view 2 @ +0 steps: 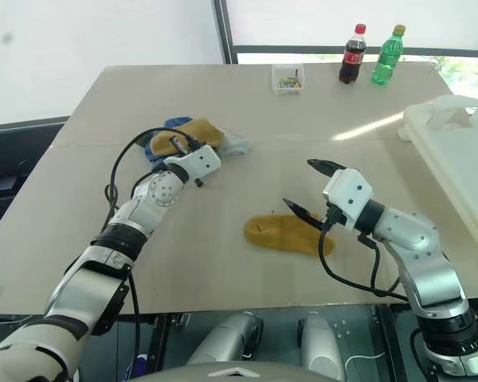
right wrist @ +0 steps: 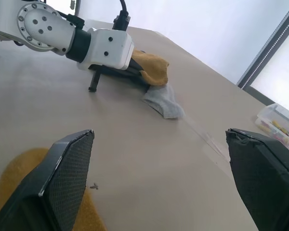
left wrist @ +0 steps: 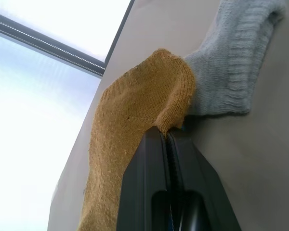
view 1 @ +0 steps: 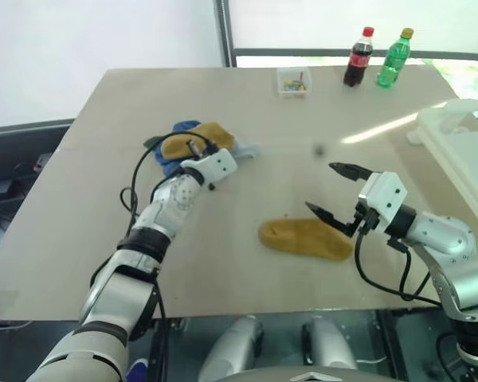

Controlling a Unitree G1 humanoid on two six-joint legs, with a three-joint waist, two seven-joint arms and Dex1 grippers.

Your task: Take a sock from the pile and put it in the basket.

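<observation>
The mustard-yellow sock, still in the pile of socks, will be released by my left gripper on the bare tabletop point(view 1: 251, 197) just behind the second mustard sock.
The pile point(view 1: 193, 143) of socks lies at the table's left middle: blue ones, a light grey sock point(left wrist: 231, 62) and a mustard-yellow sock point(left wrist: 135, 110) on top. My left gripper point(left wrist: 166, 130) reaches level into the pile and is shut, with an edge of the mustard-yellow sock pinched at its tips. A second mustard sock point(view 1: 303, 237) lies flat near the table's front middle. My right gripper point(view 1: 323, 188) hovers open just above and right of that sock, with nothing between its fingers. The basket point(view 1: 462, 143), pale white with a thick rim, stands at the right edge.
A small clear box point(view 1: 293, 82) of coloured bits sits at the back middle. A cola bottle point(view 1: 358, 57) and a green bottle point(view 1: 393, 59) stand to its right. Bare tabletop lies between the pile and the basket.
</observation>
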